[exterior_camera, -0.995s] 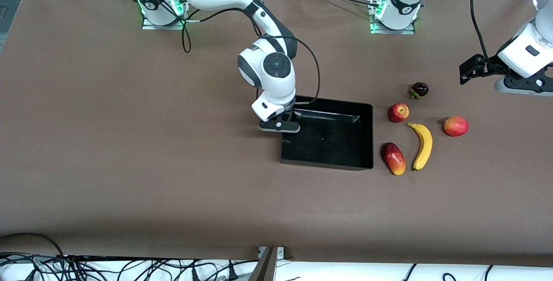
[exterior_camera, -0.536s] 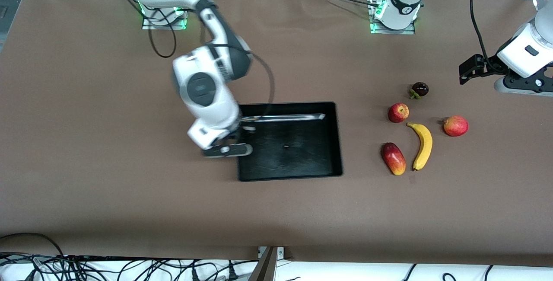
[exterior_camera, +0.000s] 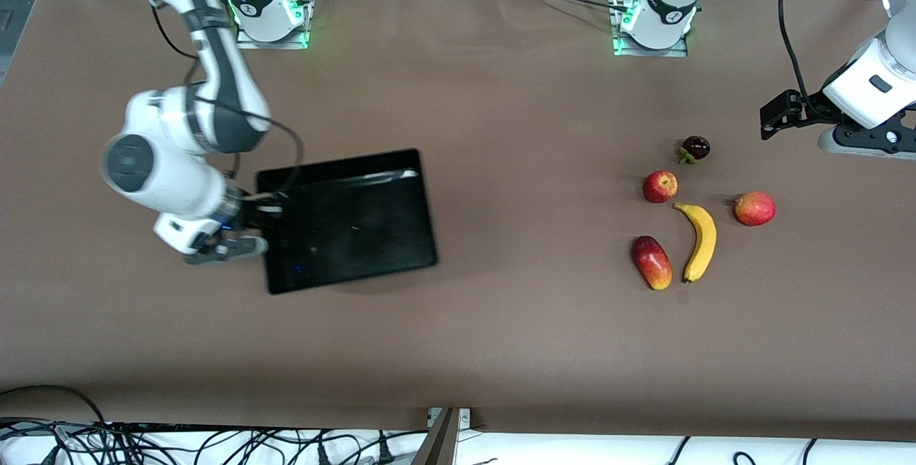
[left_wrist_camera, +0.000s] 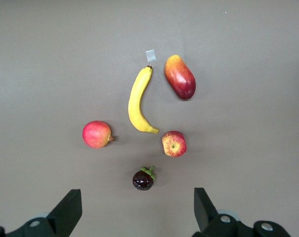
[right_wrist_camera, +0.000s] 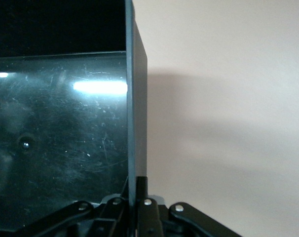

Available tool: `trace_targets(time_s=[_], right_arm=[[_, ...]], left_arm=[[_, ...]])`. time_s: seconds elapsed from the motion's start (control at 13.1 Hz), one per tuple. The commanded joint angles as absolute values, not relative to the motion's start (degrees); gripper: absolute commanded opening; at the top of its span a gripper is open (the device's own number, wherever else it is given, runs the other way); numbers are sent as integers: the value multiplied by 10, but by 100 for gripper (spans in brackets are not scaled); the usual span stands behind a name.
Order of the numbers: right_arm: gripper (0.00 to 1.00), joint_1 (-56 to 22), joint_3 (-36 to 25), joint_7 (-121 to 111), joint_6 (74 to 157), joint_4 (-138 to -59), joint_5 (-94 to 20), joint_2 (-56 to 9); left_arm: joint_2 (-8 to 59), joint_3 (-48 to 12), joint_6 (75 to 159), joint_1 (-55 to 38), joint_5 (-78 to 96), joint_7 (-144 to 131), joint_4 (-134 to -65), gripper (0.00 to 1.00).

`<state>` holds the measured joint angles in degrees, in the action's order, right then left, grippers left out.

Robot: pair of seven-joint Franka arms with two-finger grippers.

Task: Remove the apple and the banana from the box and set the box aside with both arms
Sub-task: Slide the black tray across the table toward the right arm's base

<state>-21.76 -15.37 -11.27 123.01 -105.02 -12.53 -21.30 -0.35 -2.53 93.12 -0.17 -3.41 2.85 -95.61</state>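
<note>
Next, my right gripper releases the black box, centred on the brown table [exterior_camera: 276, 219] under the gripped side of the box, farther away from the fruits.
The glossy black box [exterior_camera: 351, 222] is held up toward the right arm's end of the table, empty. My right gripper [exterior_camera: 247, 225] is shut on the box's wall at its end toward the right arm; the right wrist view shows that wall [right_wrist_camera: 135, 113] pinched between the jaws. The yellow banana [exterior_camera: 700, 240] and the small red apple [exterior_camera: 659, 186] lie on the table toward the left arm's end; both also show in the left wrist view, the banana [left_wrist_camera: 138, 101] and the apple [left_wrist_camera: 173, 143]. My left gripper [left_wrist_camera: 138, 217] is open and empty, held high over the fruits.
A red-yellow mango [exterior_camera: 651, 262], a red pomegranate [exterior_camera: 754, 208] and a dark mangosteen [exterior_camera: 695, 148] lie around the banana. A small tape mark [exterior_camera: 683, 297] sits on the brown table near the banana's tip. Cables hang along the front edge.
My right gripper has lifted the box and carried it over the table toward the right arm's end, and the box has turned slightly. The left arm and the fruits have not moved.
</note>
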Motion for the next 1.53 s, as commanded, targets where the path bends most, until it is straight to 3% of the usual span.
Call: trace_targets(time_s=[0.0,0.15,0.77,0.84,0.99,1.45], right_arm=[[0,-218,-200,-218,1304,-1155,-184,-173],[0,-205,-213,-242,1372,-1200,-194,-182],[0,-169,-213,-244,1408,-1202,-236,-239],[13,-169,-213,-244,1407,-1201,-236,-241],[100,-170,-212,-243,1402,-1184,-235,-236],[100,-210,-214,-156,1291,-1104,-193,-193]], left_arm=[[-13,-21,937,-6,-21,28,-963,100],[-11,-23,937,-8,-22,27,-959,100],[-11,-24,936,-11,-22,26,-957,100],[-11,-24,936,-11,-22,26,-957,100],[-11,-24,936,-11,-22,26,-957,100],[-11,-24,936,-11,-22,26,-957,100]])
